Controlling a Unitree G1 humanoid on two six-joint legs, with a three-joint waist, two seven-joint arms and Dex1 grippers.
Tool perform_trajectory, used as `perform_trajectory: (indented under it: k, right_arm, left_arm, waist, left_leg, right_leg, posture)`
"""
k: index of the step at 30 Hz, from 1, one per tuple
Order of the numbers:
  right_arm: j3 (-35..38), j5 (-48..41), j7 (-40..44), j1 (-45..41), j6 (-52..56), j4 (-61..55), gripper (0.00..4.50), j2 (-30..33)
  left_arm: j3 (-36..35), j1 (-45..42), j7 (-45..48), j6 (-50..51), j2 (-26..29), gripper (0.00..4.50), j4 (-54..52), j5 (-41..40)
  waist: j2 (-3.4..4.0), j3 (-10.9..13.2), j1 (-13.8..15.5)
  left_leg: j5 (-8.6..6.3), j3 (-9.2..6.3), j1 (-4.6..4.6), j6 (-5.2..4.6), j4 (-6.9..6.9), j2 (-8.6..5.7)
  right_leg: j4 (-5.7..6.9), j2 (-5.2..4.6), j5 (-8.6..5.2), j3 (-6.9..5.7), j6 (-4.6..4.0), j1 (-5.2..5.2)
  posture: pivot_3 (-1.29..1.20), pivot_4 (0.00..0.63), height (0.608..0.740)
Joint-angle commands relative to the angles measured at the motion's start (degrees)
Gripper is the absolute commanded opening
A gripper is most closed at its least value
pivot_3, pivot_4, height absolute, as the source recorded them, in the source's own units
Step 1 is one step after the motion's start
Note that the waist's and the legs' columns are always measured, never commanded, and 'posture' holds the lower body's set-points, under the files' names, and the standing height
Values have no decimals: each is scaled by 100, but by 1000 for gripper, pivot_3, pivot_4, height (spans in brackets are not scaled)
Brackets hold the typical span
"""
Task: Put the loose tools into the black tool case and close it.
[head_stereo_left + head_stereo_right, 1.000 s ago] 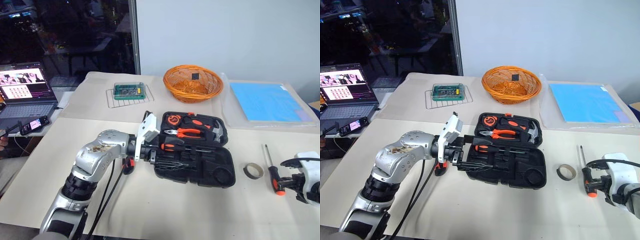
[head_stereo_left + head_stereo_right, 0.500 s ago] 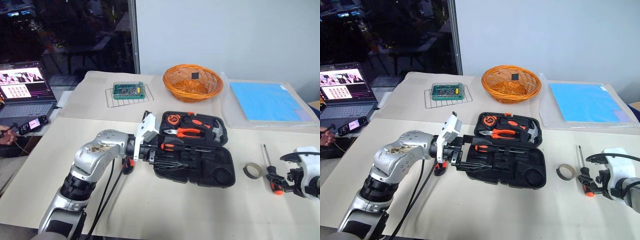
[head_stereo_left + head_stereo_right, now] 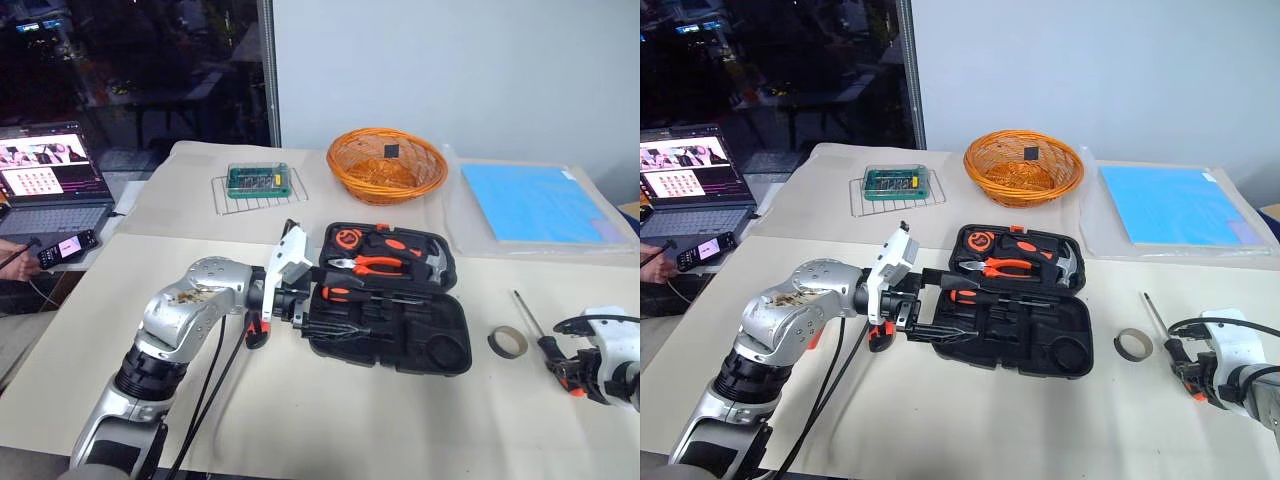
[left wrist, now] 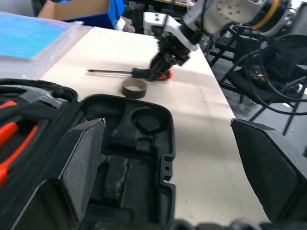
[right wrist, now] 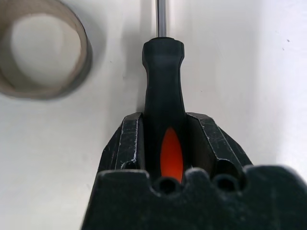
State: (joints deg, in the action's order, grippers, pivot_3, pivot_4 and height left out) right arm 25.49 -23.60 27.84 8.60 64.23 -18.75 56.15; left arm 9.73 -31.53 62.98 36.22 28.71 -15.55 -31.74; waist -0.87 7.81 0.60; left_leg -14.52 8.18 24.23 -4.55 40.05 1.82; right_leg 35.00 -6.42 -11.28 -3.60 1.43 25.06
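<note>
The robot's right gripper will release the screwdriver in the near half of the black tool case point(image 3: 396, 313), next to the other screwdriver.
The black tool case point(image 3: 445, 352) lies open in the middle of the table, with pliers, a hammer and other tools in its far half. My left gripper point(image 3: 322, 303) stands open at the case's left edge, holding nothing. Near the right edge of the table my right gripper point(image 3: 568, 372) is shut on the orange-and-black handle of a screwdriver point(image 5: 163, 81), whose shaft points away along the table. The greyish tape roll point(image 3: 507, 342) lies just left of it. Another orange-and-black tool point(image 3: 878, 335) lies partly hidden under my left forearm.
An orange wicker basket point(image 3: 386, 165), a green bit box point(image 3: 258, 181) on a wire rack and a blue folder point(image 3: 530, 205) sit at the back. A laptop point(image 3: 50, 185) and a phone point(image 3: 62, 248) are at the far left, with a person's hand point(image 3: 10, 250) beside them.
My right gripper opened and closed again on the screwdriver's handle, and the shaft's tip has swung a little to the left. The left arm has moved slightly to the left.
</note>
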Motion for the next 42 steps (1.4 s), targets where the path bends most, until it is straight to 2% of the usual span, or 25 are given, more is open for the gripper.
perform_trajectory:
  k: [1, 4, 7, 11, 14, 19, 23, 34, 36, 37, 40, 41, 42]
  right_arm:
    - [282, -172, 693, -552, -909, -820, 983, 453]
    - [-490, -493, 1822, -1360, -1815, -900, 983, 670]
    - [-1801, 262, 2369, -2175, -2537, -462, 983, 1048]
    - [-3222, 1062, 3012, -3347, -3325, 314, 983, 860]
    - [-4076, 1757, 3507, -3921, -4088, 982, 983, 652]
    - [-4417, 2026, 3886, -4121, -4532, 1449, 983, 330]
    - [-4439, 2056, 4020, -4017, -4423, 1412, 983, 158]
    - [-4589, 2409, 4274, -3940, -4530, 1674, 983, -100]
    - [-4652, 2426, 4415, -3950, -4587, 1782, 2002, -119]
    - [-4663, 2429, 4472, -3935, -4628, 1810, 2217, -117]
    - [-4527, 2491, 4379, -3897, -4808, 1834, 3251, -143]
    - [-4439, 2432, 4401, -3882, -4790, 1792, 3489, -148]
    - [-4345, 2349, 4438, -3861, -4785, 1744, 3489, -159]
  left_arm:
    - [-349, 302, 1, -232, 226, 4500, -280, -89]
    - [-758, 573, 21, 205, 580, 4500, -434, -534]
    - [-988, 882, 38, 274, 926, 4500, -607, -661]
    - [-1257, 1158, 13, 369, 1215, 4500, -760, -826]
    - [-1351, 1255, -4, 298, 1333, 4500, -782, -800]
    - [-1453, 1408, -23, 300, 1402, 4500, -917, -879]
    - [-1497, 1558, -53, 247, 1450, 4500, -994, -888]
    - [-1404, 1583, -101, 135, 1463, 4500, -999, -849]
    - [-1377, 1560, -98, 118, 1457, 4500, -978, -836]
    - [-1364, 1552, -98, 111, 1453, 4500, -969, -828]
    - [-1349, 1533, -110, 114, 1443, 4500, -958, -824]
    - [-1343, 1534, -115, 113, 1441, 4500, -958, -818]
    - [-1335, 1534, -119, 110, 1437, 4500, -958, -811]
  waist:
    - [4, 7, -63]
    - [-10, 34, -144]
    - [-27, 51, -131]
    - [-30, 65, -23]
    - [-32, 69, -9]
    - [-33, 72, 13]
    - [-34, 76, 1]
    - [-33, 77, 5]
    - [-33, 77, 6]
    - [-33, 77, 8]
    - [-34, 76, 8]
    - [-38, 74, 4]
    - [-40, 73, 0]
  left_leg:
    - [0, 3, -7, 1, -2, 1]
    - [9, -5, -14, 16, -2, 11]
    - [23, -34, -27, 39, -16, 14]
    - [22, -32, -16, 49, -24, 8]
    - [21, -23, 9, 31, -16, 0]
    - [34, -21, 12, 58, -17, -4]
    - [34, -17, 12, 63, -17, -5]
    - [29, -24, -3, 55, -16, 1]
    - [31, -25, -5, 56, -16, 4]
    - [31, -27, -6, 56, -16, 5]
    - [47, -31, -6, 82, -17, 7]
    - [47, -31, -6, 82, -17, 7]
    - [46, -29, -9, 82, -17, 8]
  right_leg:
    - [3, 4, 2, 10, 1, 0]
    - [5, 25, 10, 13, -12, 6]
    - [5, 42, 12, 12, -25, 3]
    - [1, 23, 8, -1, -37, 14]
    - [0, 15, 20, -1, -53, 32]
    - [-1, 12, 16, -10, -44, 27]
    - [-1, 9, 27, -12, -17, 25]
    - [8, 11, 15, -19, -45, 19]
    - [11, 14, 21, -19, -55, 18]
    - [11, 16, 26, -19, -66, 18]
    - [9, 21, 28, -23, -70, 14]
    - [8, 21, 27, -23, -69, 12]
    - [7, 22, 27, -23, -68, 9]
  posture:
    - [0, 150, 740]
    - [0, 150, 740]
    - [0, 150, 740]
    - [0, 150, 740]
    - [0, 150, 740]
    - [0, 150, 740]
    - [0, 150, 740]
    - [0, 150, 740]
    - [0, 150, 740]
    - [0, 150, 740]
    - [0, 150, 740]
    - [0, 150, 740]
    - [0, 150, 740]
